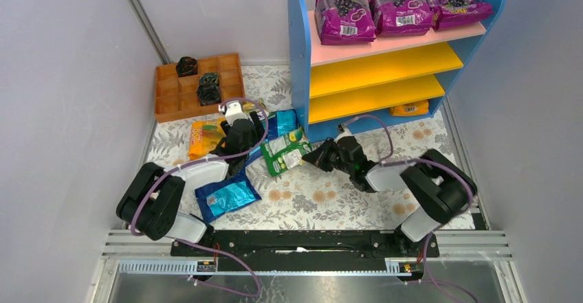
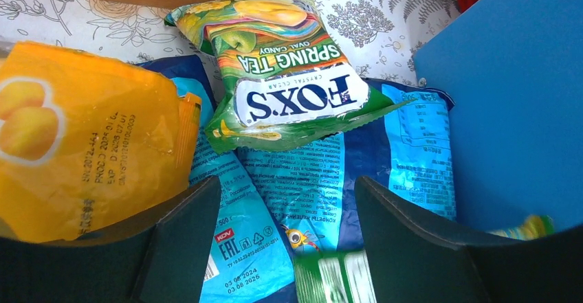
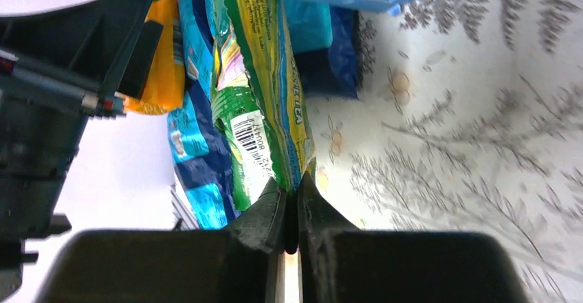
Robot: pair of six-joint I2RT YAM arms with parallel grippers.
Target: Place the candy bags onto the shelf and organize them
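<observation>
I need to let go of the green-yellow candy bag with my right gripper on the table [image 1: 363, 155] in front of the blue base of the shelf.
My right gripper [image 1: 314, 157] [image 3: 292, 192] is shut on the edge of a green-yellow candy bag [image 1: 285, 152] [image 3: 265, 104], held in front of the shelf's [image 1: 385, 59] left blue panel. My left gripper [image 1: 249, 137] [image 2: 289, 248] is open and empty, low over a pile of bags: two blue ones [image 2: 323, 193], an orange one [image 2: 75, 138] and a green-yellow Fox's bag [image 2: 289, 76]. Another blue bag [image 1: 227, 196] lies near the left arm. An orange bag [image 1: 205, 137] lies left of the left gripper. Both yellow boards are bare.
Three purple grape-print bags [image 1: 399, 4] sit on the pink top board. An orange bag [image 1: 409, 108] lies under the lowest board. An orange compartmented tray [image 1: 172, 100] with dark items stands at the back left. The shelf's blue side panel [image 2: 509, 97] is close to my left gripper's right.
</observation>
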